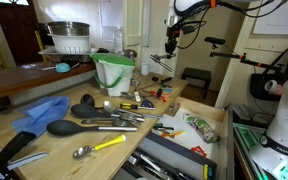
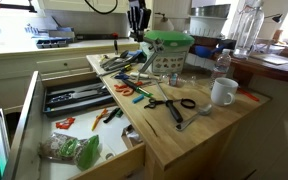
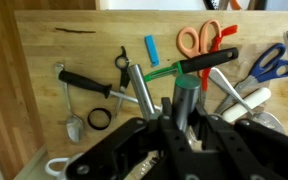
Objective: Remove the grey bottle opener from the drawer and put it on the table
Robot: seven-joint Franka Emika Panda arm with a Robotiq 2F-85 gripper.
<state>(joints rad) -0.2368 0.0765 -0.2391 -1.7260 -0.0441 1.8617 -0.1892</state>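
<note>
I will use my gripper to set the grey bottle opener down across the black-handled tool's metal shaft (image 1: 155,80) (image 3: 151,105), close to the green-handled tool. The bottle opener is now held above the table.
My gripper (image 1: 170,46) hangs high over the far part of the light-wood table (image 1: 44,138), as both exterior views show (image 2: 137,22). In the wrist view the gripper (image 3: 181,118) is shut on a grey cylindrical piece, the grey bottle opener (image 3: 185,98), held above the table (image 3: 54,120). The shallow light-wood drawer (image 2: 112,150) stands pulled out below the table edge, with orange-handled tools and a green bag inside. It also shows in an exterior view (image 1: 210,126).
Under the gripper lie orange scissors (image 3: 199,38), blue scissors (image 3: 274,65), a green-handled tool (image 3: 164,71), a black-handled rod and a metal spoon (image 3: 84,84). A green-and-white container (image 2: 168,50), a white mug (image 2: 223,92), a blue cloth (image 1: 42,111) and the darker tray drawer (image 2: 74,97) are nearby.
</note>
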